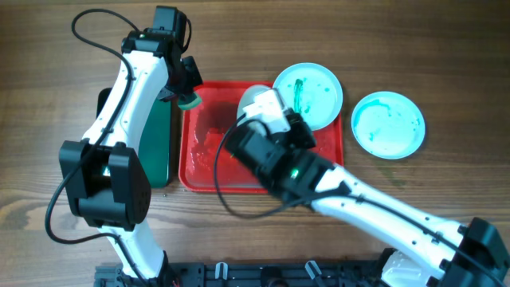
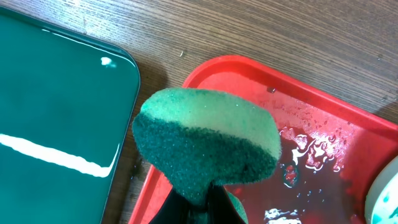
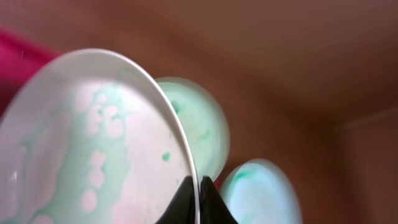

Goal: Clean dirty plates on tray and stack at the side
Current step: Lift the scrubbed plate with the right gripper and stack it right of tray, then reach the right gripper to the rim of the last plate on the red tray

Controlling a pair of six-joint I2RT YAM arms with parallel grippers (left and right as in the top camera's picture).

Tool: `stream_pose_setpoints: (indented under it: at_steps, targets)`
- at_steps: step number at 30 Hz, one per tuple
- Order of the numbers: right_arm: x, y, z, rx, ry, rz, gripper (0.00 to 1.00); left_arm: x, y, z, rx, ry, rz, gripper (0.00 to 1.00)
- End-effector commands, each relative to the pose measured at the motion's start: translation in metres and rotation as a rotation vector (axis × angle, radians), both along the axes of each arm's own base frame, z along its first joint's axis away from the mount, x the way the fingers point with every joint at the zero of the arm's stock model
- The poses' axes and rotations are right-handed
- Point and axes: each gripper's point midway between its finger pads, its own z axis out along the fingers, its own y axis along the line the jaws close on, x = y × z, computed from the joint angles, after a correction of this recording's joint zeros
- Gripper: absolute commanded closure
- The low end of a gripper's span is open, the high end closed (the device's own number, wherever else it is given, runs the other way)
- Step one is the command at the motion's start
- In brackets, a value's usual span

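Observation:
My right gripper should set the white plate, now held tilted above the tray, free on top of the other white plate (image 1: 383, 122) (image 3: 261, 194), which is next to the red tray.
The red tray (image 1: 209, 171) lies mid-table, wet inside (image 2: 323, 149). My right gripper (image 3: 198, 186) is shut on the rim of a white plate (image 3: 93, 143) with pale green smears, held tilted on edge above the tray; overhead only its top (image 1: 253, 97) shows past the arm. A second plate (image 1: 309, 94) with green streaks rests on the tray's far right corner (image 3: 199, 124). A third white plate (image 1: 388, 123) lies on the table right of the tray (image 3: 261, 193). My left gripper (image 2: 202, 202) is shut on a green sponge (image 2: 205, 143) over the tray's far left corner (image 1: 188, 100).
A dark green tray (image 2: 56, 124) lies left of the red tray, partly under my left arm (image 1: 158, 143). Bare wooden table (image 1: 446, 64) surrounds both trays.

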Motion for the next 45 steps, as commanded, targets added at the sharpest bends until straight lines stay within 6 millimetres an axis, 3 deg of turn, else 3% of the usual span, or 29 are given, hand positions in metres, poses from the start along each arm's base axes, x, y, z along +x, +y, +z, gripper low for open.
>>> stream_pose_setpoints:
  at_steps: [1,4,6,9,10,11,13,15,18,22,23,25,27,29,31,34,37,39,42,45]
  targets:
    - [-0.005,0.019,-0.037,0.442,0.329,-0.005,0.96,0.002,-0.001,0.009,-0.005,-0.021,-0.016,0.96]
    - [0.005,0.003,-0.027,0.666,0.482,0.075,0.96,0.0,0.0,0.008,-0.003,-0.014,-0.016,0.96]
    - [0.018,-0.027,-0.019,0.768,0.495,0.026,0.96,0.0,0.0,0.008,-0.003,-0.011,-0.016,0.96]
    - [0.036,-0.162,-0.032,0.821,0.448,-0.374,0.96,0.0,0.0,0.008,-0.003,-0.011,-0.016,0.96]
    - [0.035,-0.192,-0.035,0.822,0.431,-0.463,0.96,0.0,0.0,0.008,-0.003,-0.011,-0.016,0.96]
    - [0.027,-0.237,-0.042,0.805,0.4,-0.607,0.96,0.0,0.0,0.008,-0.003,-0.012,-0.016,0.96]
    - [0.006,-0.294,-0.054,0.747,0.369,-0.804,0.96,0.0,0.0,0.008,-0.003,-0.011,-0.016,0.96]
    - [-0.012,-0.327,-0.068,0.734,0.356,-0.918,0.96,0.0,0.0,0.008,-0.003,-0.012,-0.016,0.96]
    - [-0.02,-0.35,-0.105,0.737,0.322,-0.992,0.96,0.0,0.0,0.008,-0.003,-0.012,-0.016,0.96]
    - [-0.009,-0.346,-0.154,0.74,0.357,-0.976,0.95,0.002,-0.001,0.008,-0.004,-0.019,-0.016,0.96]
    - [-0.005,-0.344,-0.164,0.735,0.377,-0.969,0.88,0.002,-0.001,0.008,-0.004,-0.019,-0.016,0.96]
    - [-0.003,-0.336,-0.174,0.735,0.41,-0.951,0.84,0.002,-0.001,0.008,-0.004,-0.019,-0.016,0.96]
    - [0.011,-0.316,-0.162,0.76,0.433,-0.853,0.72,0.002,-0.001,0.008,-0.004,-0.019,-0.016,0.96]
    - [0.023,-0.306,-0.138,0.774,0.439,-0.81,0.71,0.002,-0.001,0.008,-0.004,-0.019,-0.016,0.96]
    - [0.049,-0.273,-0.099,0.798,0.434,-0.668,0.69,0.002,-0.001,0.008,-0.004,-0.019,-0.016,0.96]
    - [0.075,-0.216,-0.087,0.812,0.417,-0.531,0.61,0.002,-0.001,0.008,-0.004,-0.018,-0.016,0.96]
    - [0.088,-0.169,-0.105,0.805,0.445,-0.46,0.6,0.002,-0.001,0.008,-0.003,-0.018,-0.016,0.96]
    - [0.09,-0.139,-0.137,0.783,0.516,-0.434,0.61,0.002,-0.001,0.008,-0.003,-0.018,-0.016,0.96]
    - [0.084,-0.127,-0.172,0.754,0.597,-0.441,0.66,0.002,-0.001,0.008,-0.003,-0.018,-0.016,0.96]
    - [0.083,-0.124,-0.178,0.738,0.611,-0.423,0.72,0.002,-0.001,0.008,-0.003,-0.018,-0.016,0.96]
